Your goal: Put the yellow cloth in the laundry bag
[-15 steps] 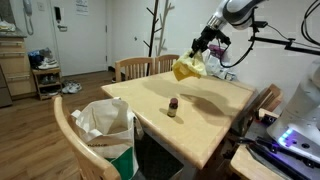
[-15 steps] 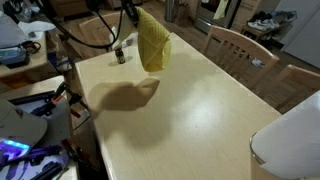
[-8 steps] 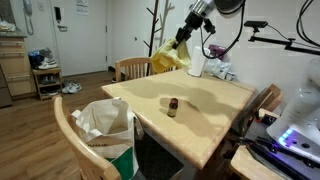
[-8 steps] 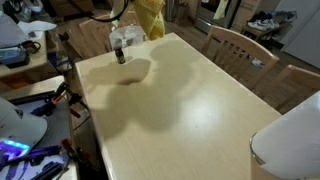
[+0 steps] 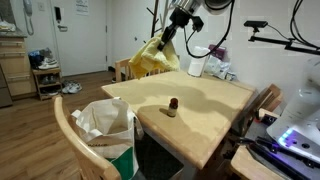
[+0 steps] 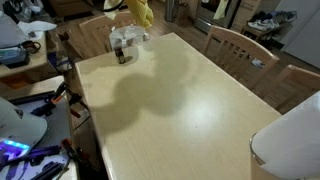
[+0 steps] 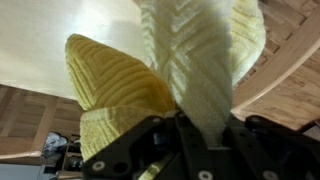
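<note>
I will let the yellow cloth go from my gripper over the white laundry bag's rim [image 5: 137, 124] next to the edge of the wooden table.
The yellow cloth [image 5: 152, 58] hangs from my gripper [image 5: 167, 34], high above the far edge of the wooden table [image 5: 200, 110]. In an exterior view only its lower end [image 6: 143, 12] shows at the top edge. In the wrist view the ribbed cloth [image 7: 190, 60] covers the middle, with table and floor showing around it, pinched between my shut jaws [image 7: 198, 128]. The white laundry bag [image 5: 105, 130] stands open beside the table's near corner, below and left of the cloth.
A small dark bottle [image 5: 172, 105] stands on the table; it also shows in an exterior view [image 6: 122, 55]. Wooden chairs [image 5: 135, 68] [image 6: 240, 50] ring the table. A white container [image 5: 196, 66] and clutter sit at the far end. A coat stand is behind.
My gripper has carried the cloth up and leftward over the far table edge, towards the laundry bag's side. The cloth has swung outward. The bottle has not moved.
</note>
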